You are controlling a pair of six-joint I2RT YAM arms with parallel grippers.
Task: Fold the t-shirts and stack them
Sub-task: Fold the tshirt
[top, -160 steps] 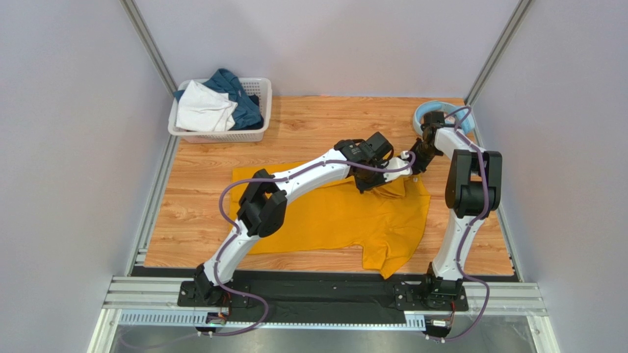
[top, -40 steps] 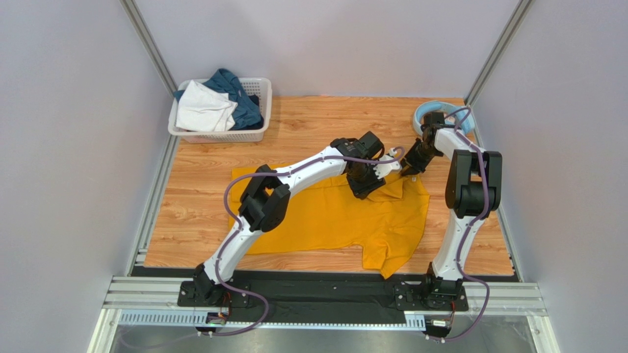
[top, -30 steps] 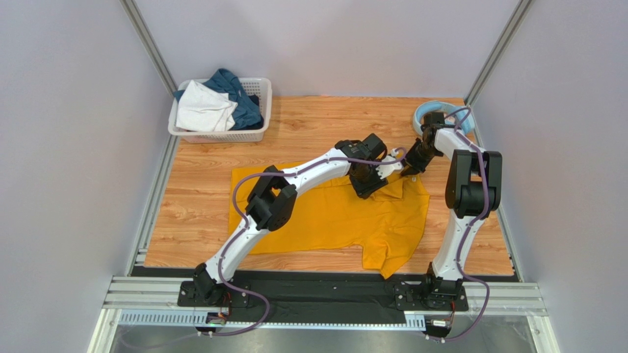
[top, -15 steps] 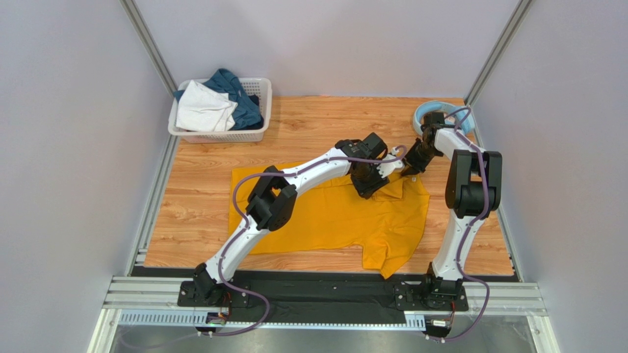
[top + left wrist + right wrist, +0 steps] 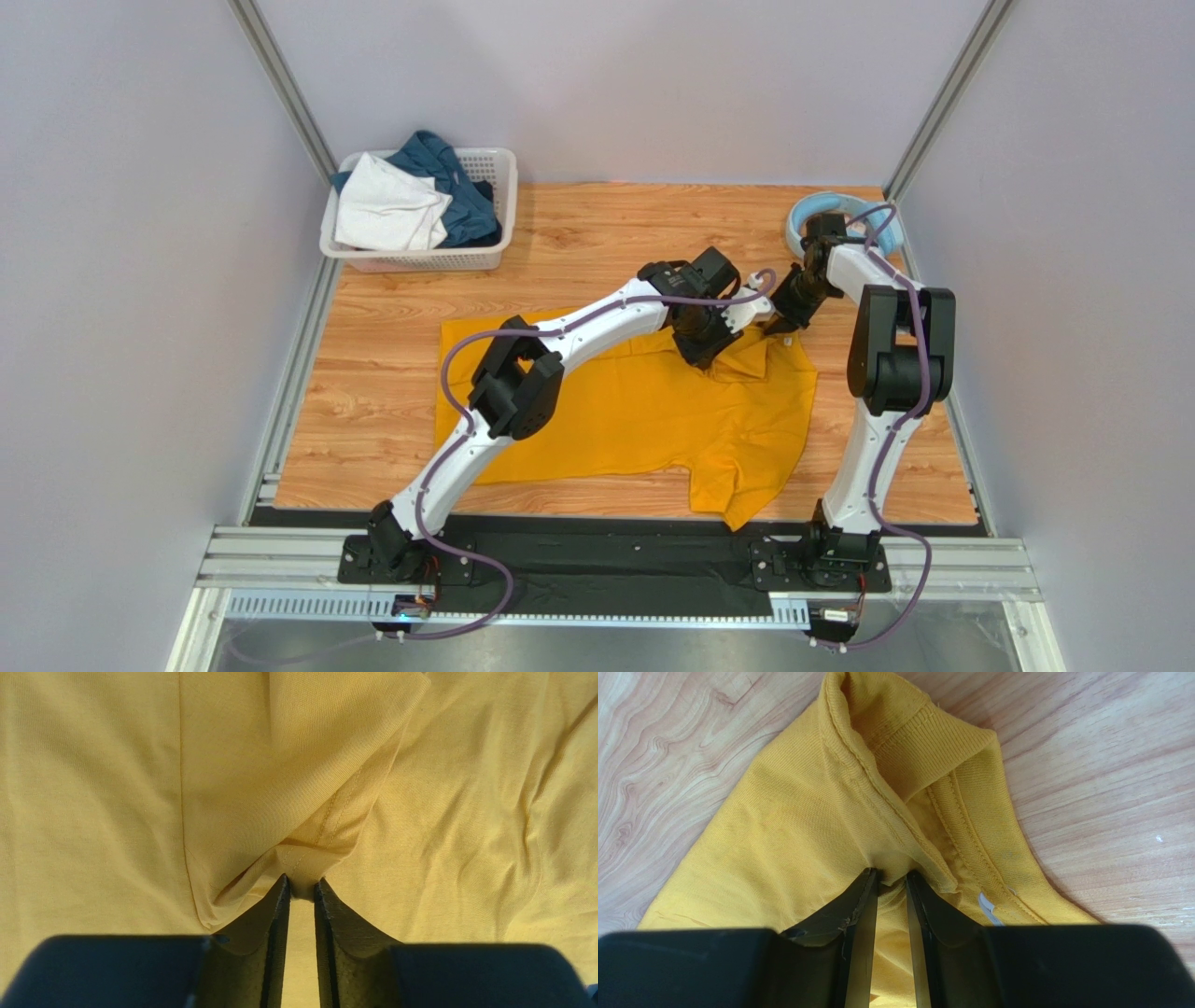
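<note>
Next, my left gripper opens, pinches the hem's tip (image 5: 304,883) and pulls the cloth flat, because the stitched hem buckles into a fold at that gripper's fingers.
The mustard-yellow t-shirt (image 5: 659,413) lies spread on the wooden table. My left gripper (image 5: 718,336) is shut on a pinched fold of its cloth (image 5: 309,861) near the shirt's far right part. My right gripper (image 5: 774,317) is shut on the yellow cloth by the ribbed collar (image 5: 899,847), just right of the left gripper. A white garment (image 5: 386,203) and a dark teal-blue garment (image 5: 456,189) lie in the basket at the far left.
The white lattice basket (image 5: 494,175) stands at the table's far left corner. A light-blue round bowl lies at the far right corner behind the right arm. Bare wood (image 5: 379,336) shows left of the shirt.
The left gripper has moved down toward the shirt and slightly sideways. The right gripper stays almost in place on the collar.
</note>
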